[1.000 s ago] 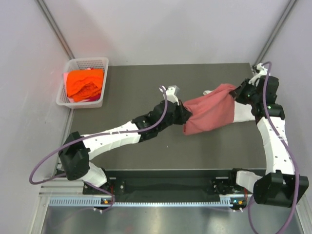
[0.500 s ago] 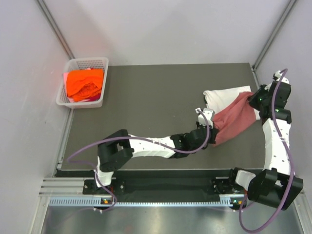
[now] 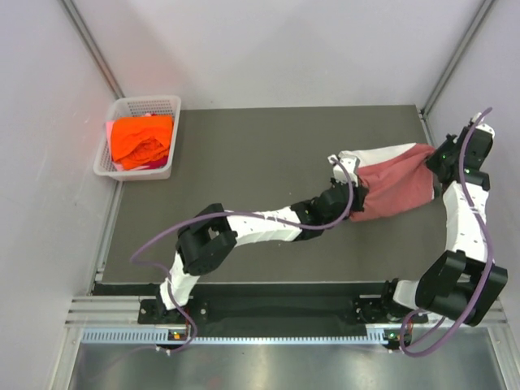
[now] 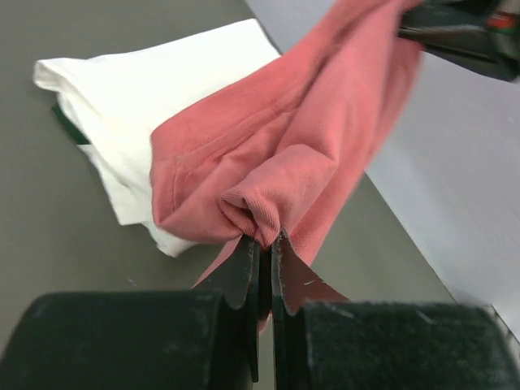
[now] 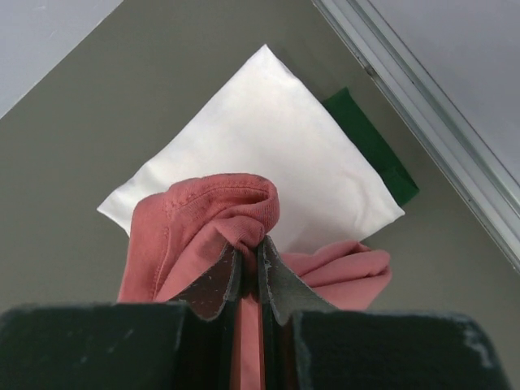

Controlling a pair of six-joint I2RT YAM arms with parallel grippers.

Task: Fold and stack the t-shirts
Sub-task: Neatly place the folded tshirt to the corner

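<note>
The robot's left gripper needs to release the pink-red t-shirt flat on top of the folded white t-shirt (image 3: 390, 175) (image 4: 236, 142).
The pink-red t-shirt (image 3: 398, 188) hangs stretched between both grippers over the folded white t-shirt (image 3: 375, 154) at the right of the table. My left gripper (image 3: 354, 195) is shut on its left end, seen bunched in the left wrist view (image 4: 268, 219). My right gripper (image 3: 439, 158) is shut on its right end, seen in the right wrist view (image 5: 236, 211). The white t-shirt (image 5: 268, 138) lies flat under it and also shows in the left wrist view (image 4: 138, 106). The bright orange t-shirt (image 3: 142, 140) lies crumpled in the basket.
The white mesh basket (image 3: 106, 162) stands at the table's far left corner. A dark green strip (image 5: 370, 146) pokes out from under the white t-shirt. The wall and metal rail (image 5: 422, 114) run close by on the right.
Both grippers have carried the pink-red t-shirt right, from the table's middle to over the white t-shirt. The right gripper moved toward the right wall; the left arm stretched across after it.
</note>
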